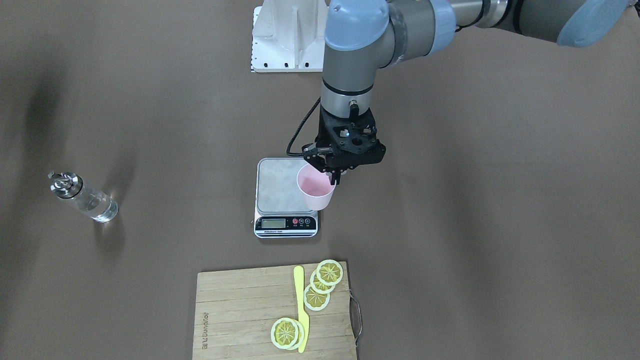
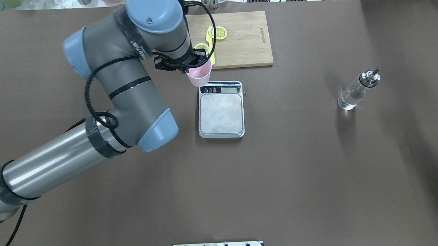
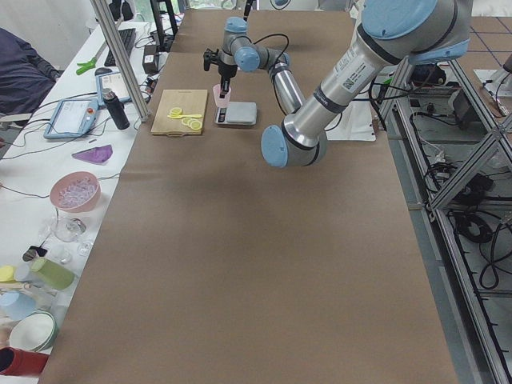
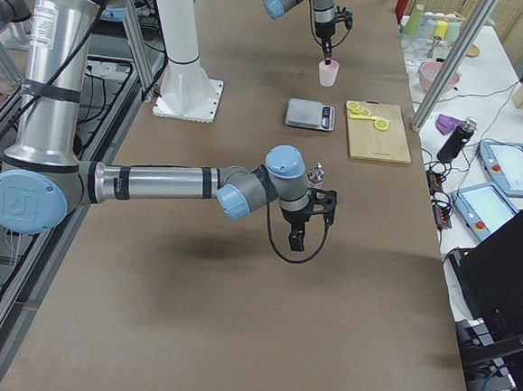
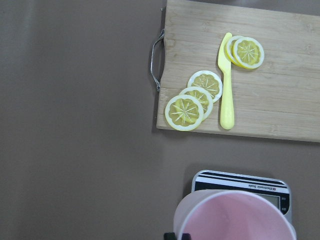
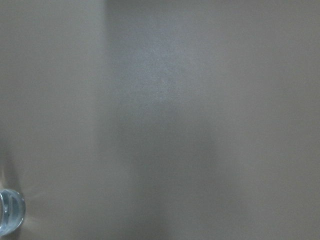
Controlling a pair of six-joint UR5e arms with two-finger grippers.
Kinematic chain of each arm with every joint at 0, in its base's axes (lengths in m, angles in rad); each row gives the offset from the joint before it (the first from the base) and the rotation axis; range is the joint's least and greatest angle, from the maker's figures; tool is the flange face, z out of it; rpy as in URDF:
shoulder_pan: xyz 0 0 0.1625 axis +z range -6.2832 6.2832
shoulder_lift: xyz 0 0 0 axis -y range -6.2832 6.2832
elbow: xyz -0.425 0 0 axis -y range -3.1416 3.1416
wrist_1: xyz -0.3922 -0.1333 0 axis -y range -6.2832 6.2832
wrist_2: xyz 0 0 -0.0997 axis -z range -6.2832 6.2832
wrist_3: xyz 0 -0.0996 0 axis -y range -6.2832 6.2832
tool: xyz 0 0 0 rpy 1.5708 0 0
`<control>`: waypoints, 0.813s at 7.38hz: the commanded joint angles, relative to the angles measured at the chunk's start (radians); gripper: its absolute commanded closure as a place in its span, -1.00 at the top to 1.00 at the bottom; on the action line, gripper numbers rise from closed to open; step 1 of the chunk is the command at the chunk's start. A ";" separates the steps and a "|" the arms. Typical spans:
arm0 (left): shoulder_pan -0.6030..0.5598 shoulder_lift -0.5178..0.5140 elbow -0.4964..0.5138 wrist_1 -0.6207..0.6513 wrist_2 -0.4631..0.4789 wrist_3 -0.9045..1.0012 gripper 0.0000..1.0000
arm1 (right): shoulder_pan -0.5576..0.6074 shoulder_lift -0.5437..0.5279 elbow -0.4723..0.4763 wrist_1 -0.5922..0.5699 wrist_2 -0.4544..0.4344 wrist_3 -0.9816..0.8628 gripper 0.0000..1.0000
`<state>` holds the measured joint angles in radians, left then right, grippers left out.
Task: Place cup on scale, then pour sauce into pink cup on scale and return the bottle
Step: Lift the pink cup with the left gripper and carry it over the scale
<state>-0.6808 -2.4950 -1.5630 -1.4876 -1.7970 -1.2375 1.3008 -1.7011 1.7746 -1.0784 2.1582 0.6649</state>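
I will set the pale pink cup down with my left gripper and let go of it on the middle of the scale's bare steel platform [image 1: 288, 188].
My left gripper [image 1: 334, 177] is shut on the rim of the pale pink cup [image 1: 316, 188], one finger inside and one outside. The cup [image 2: 200, 76] hangs upright in the air by the display end of the scale [image 2: 221, 112], on the left arm's side; the steel platform [image 1: 278, 184] is bare. In the left wrist view the cup's mouth [image 5: 235, 216] fills the bottom edge, above the scale's display strip [image 5: 240, 183]. The clear bottle [image 2: 356, 91] with its metal pourer stands far off on the right arm's side. My right gripper [image 4: 309, 222] hovers near the bottle [image 4: 317, 174]; I cannot tell whether it is open or shut.
A wooden cutting board [image 2: 245, 38] with lemon slices [image 1: 324, 282] and a yellow knife [image 1: 301, 307] lies just beyond the scale. The white arm mount [image 1: 287, 35] sits at the robot's side of the table. The bottle's base [image 6: 10, 212] shows in the right wrist view.
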 commanded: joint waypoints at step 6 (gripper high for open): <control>0.113 -0.044 0.086 0.001 0.038 0.001 -1.00 | 0.000 -0.015 -0.001 0.000 0.000 -0.001 1.00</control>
<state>-0.5821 -2.5458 -1.4746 -1.4861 -1.7574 -1.2379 1.3009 -1.7141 1.7733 -1.0784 2.1583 0.6642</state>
